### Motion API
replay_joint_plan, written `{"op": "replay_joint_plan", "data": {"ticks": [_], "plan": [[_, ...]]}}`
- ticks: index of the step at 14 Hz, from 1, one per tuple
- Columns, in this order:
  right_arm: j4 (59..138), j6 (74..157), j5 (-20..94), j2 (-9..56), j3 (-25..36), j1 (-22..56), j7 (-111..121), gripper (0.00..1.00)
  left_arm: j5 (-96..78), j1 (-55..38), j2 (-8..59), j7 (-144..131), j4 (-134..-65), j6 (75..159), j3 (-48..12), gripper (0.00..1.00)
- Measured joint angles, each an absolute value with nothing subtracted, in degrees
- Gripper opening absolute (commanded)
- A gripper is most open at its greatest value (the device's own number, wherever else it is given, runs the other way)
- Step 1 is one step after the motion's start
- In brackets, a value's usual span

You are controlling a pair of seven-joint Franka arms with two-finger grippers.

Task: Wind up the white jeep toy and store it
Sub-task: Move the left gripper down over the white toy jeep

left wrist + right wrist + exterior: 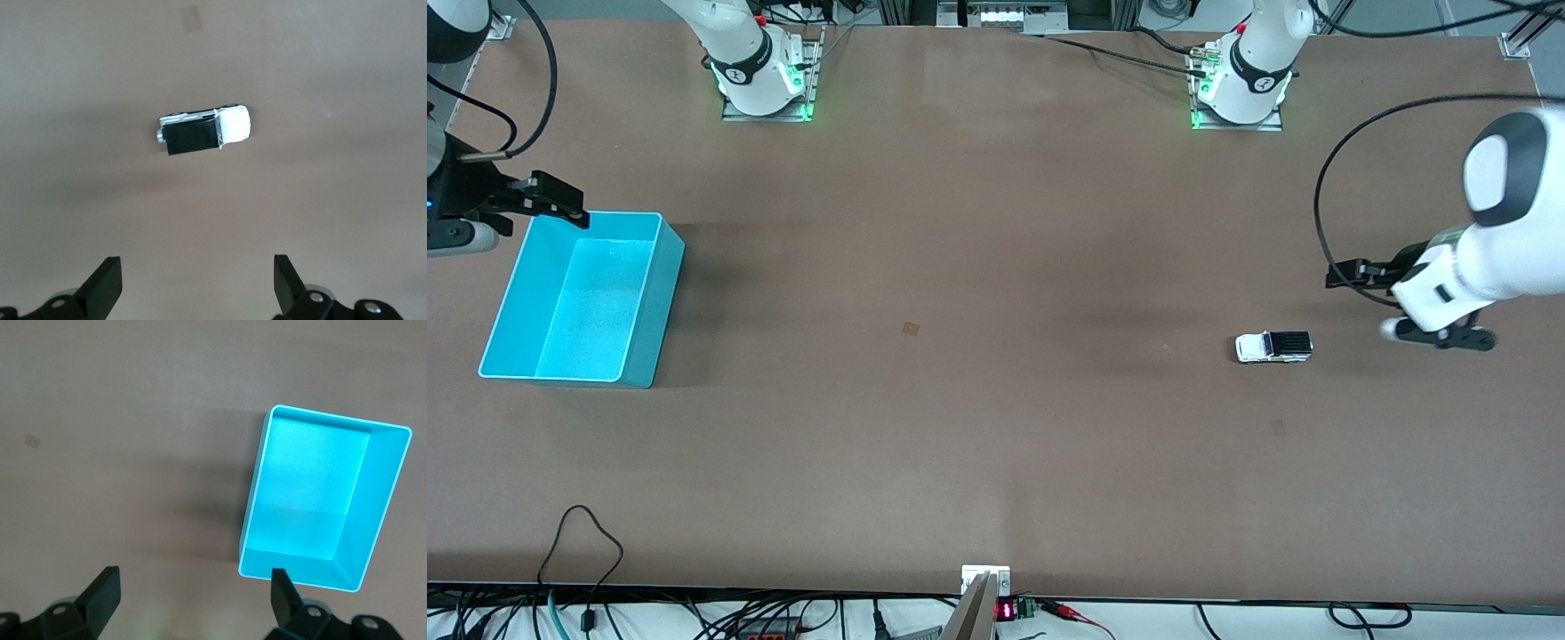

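Observation:
Next, I close my left gripper across the black roof panel (1288,343) (191,135) of the white jeep toy, with one finger on each long side.
The white jeep toy (1273,347) stands on the brown table toward the left arm's end, its black roof panel up. It also shows in the left wrist view (204,130). My left gripper (1336,274) hangs open and empty in the air beside the jeep, closer to the table's end; in its wrist view (198,267) the jeep is clear of the fingers. The turquoise bin (667,267) stands empty at the right arm's end. My right gripper (574,209) is open and empty over the bin's corner farthest from the front camera. Its wrist view (193,577) shows the bin (313,487) too.
Two small tape marks lie on the table, one near the middle (911,328) and one nearer to the front camera than the jeep (1278,428). Both arm bases stand along the table's edge farthest from the front camera. Cables hang along the nearest edge.

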State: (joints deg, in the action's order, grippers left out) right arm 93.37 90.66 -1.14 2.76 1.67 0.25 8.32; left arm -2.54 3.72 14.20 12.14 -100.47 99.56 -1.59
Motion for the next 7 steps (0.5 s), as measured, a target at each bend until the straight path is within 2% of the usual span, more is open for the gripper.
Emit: {"op": "replay_joint_plan", "data": {"ticks": [7], "plan": [[93.4,88.2,-1.1,5.4,1.5,1.0,8.3,1.0,0.5,3.7,21.2,37.9,-101.7,109.3,-1.7,1.0]]}}
